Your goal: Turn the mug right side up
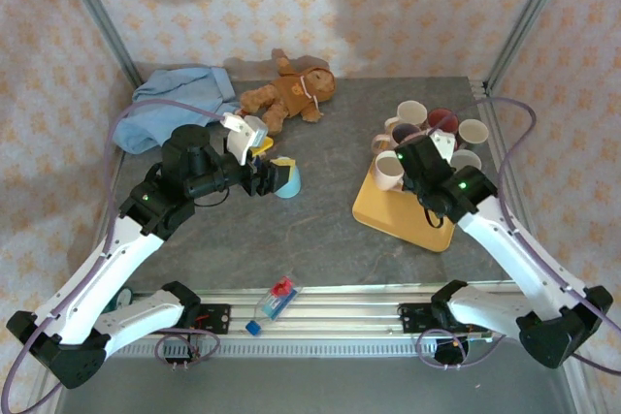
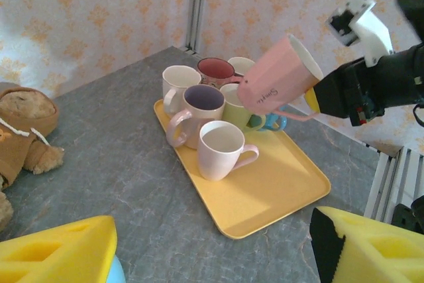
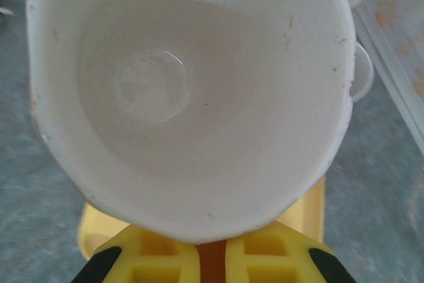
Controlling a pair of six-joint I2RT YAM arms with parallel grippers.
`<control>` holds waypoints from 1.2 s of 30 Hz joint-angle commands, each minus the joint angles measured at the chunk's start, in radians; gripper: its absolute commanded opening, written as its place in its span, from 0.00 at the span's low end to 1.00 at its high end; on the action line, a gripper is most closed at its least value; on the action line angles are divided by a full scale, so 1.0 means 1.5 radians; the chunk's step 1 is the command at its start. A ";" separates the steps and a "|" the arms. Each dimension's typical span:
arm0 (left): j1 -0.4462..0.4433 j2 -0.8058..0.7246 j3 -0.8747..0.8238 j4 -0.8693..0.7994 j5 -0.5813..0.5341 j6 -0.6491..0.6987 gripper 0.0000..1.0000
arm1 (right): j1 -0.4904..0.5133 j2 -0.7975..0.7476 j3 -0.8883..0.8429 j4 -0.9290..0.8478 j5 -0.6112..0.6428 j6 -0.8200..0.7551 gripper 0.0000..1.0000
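My right gripper is going to set the pink mug down on the yellow tray [image 1: 422, 177] beside the nearest white mug, against the upright mugs.
A pink mug [image 1: 387, 171] with a white inside hangs tilted over the far half of the yellow tray [image 1: 386, 213]. My right gripper [image 1: 406, 164] is shut on its handle. From the left wrist view the mug [image 2: 278, 79] leans with its mouth up and to the right, above the other mugs. Seen from the right wrist, the mug's white bowl [image 3: 185, 97] faces the camera, and a pink strip of handle sits pinched between the yellow fingers [image 3: 165, 263]. My left gripper [image 1: 277, 179] stands open over the table's middle, nothing between its fingers [image 2: 53, 253].
Several upright mugs [image 2: 222, 147] crowd the far half of the tray [image 2: 285, 187]. A light blue cup [image 1: 289, 185] lies at my left gripper's tip. A teddy bear [image 1: 289, 94] and a blue cloth [image 1: 179, 104] lie at the back left. A small packet [image 1: 275, 300] rests on the front rail.
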 commanded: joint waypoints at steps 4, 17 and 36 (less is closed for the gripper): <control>-0.002 -0.007 -0.007 -0.019 -0.004 0.017 0.78 | -0.035 0.008 -0.013 -0.045 0.055 0.064 0.00; -0.001 -0.005 -0.013 -0.015 0.001 0.015 0.79 | -0.098 0.059 -0.094 0.005 -0.033 0.013 0.00; -0.001 0.020 -0.020 -0.026 0.001 0.027 0.81 | -0.100 0.203 -0.081 0.081 0.008 -0.108 0.00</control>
